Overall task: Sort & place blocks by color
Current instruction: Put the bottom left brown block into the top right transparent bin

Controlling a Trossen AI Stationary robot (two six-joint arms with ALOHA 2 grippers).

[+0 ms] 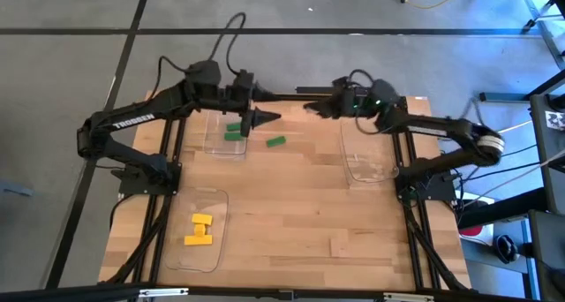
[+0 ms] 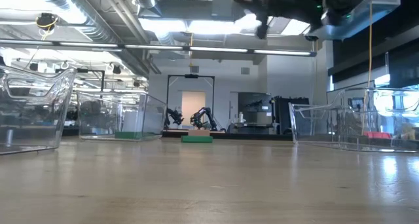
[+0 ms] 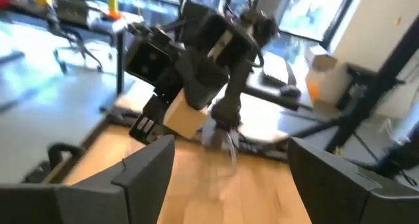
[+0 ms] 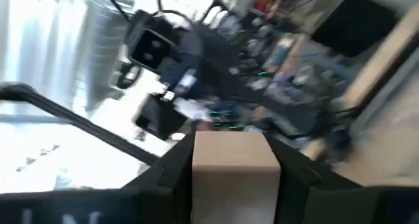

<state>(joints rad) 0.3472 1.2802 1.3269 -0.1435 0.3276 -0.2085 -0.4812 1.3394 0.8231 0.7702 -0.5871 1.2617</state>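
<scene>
Next, I set the tan cube, now over the table's far middle, with my right gripper in the far half of the empty clear tray (image 1: pixel 357 141).
My right gripper (image 1: pixel 309 108) is in the air over the table's far middle, shut on a pale tan cube (image 4: pixel 232 165). The cube also shows as a tan block (image 3: pixel 183 116) in the left wrist view. My left gripper (image 1: pixel 272 118) faces it from the left with its fingers wide open (image 3: pixel 229 178) and nothing between them. Green blocks (image 1: pixel 234 130) lie in the far left clear tray (image 1: pixel 216 147). One green block (image 1: pixel 276 142) lies flat on the table. Yellow blocks (image 1: pixel 200 230) lie in the near left tray (image 1: pixel 216 258). My right gripper pinches the tan cube by two opposite sides (image 4: pixel 200 175) between its two fingers. The fingers reach in roughly level from the table's right side. The cube is lifted well clear of the table.
A clear tray (image 1: pixel 371 156) with nothing showing in it stands at the far right. The loose green block (image 2: pixel 196 139) lies between the trays' walls (image 2: pixel 118 116) (image 2: pixel 353 122) in the low view. The wooden top (image 1: pixel 300 205) is bare across its middle and near right.
</scene>
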